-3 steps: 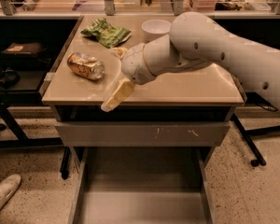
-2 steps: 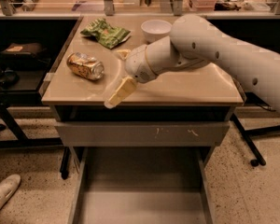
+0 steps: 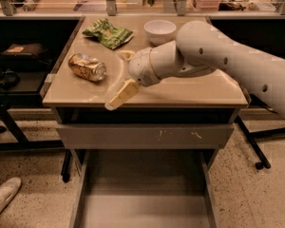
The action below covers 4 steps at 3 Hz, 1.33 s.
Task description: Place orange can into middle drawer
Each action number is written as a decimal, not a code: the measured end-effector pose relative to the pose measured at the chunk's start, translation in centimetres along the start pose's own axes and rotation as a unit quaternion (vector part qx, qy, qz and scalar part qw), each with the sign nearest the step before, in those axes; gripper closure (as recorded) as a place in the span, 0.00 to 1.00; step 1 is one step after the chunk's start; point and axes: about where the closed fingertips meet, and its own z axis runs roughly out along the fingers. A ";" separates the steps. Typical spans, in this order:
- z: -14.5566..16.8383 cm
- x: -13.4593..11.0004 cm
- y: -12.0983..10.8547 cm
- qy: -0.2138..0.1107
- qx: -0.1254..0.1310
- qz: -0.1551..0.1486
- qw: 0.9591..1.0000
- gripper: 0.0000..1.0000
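The gripper next goes to the silver end [image 3: 98,72] of the orange can to close.
The orange can [image 3: 87,66] lies on its side on the left part of the tan table top [image 3: 204,87], silver end toward the right. My gripper [image 3: 119,96] hangs over the table's front edge, to the right of the can and nearer the camera, apart from it and holding nothing. The middle drawer [image 3: 142,203] is pulled out below the table, a grey tray with a bare floor, directly under the gripper.
A green snack bag [image 3: 108,33] and a white bowl [image 3: 160,30] sit at the back of the table. A grey drawer front with white scratches [image 3: 147,136] is shut just under the table top. A shoe [image 3: 2,198] shows at the lower left on the floor.
The gripper has barely shifted over the table's front edge. The can has not moved.
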 end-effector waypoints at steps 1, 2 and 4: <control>0.1 -0.7 -1.5 -0.045 0.028 0.015 0.998 0.00; 0.5 -1.1 -3.1 -0.090 0.032 0.065 0.993 0.00; 2.8 -1.6 -5.6 -0.070 0.050 0.120 0.989 0.00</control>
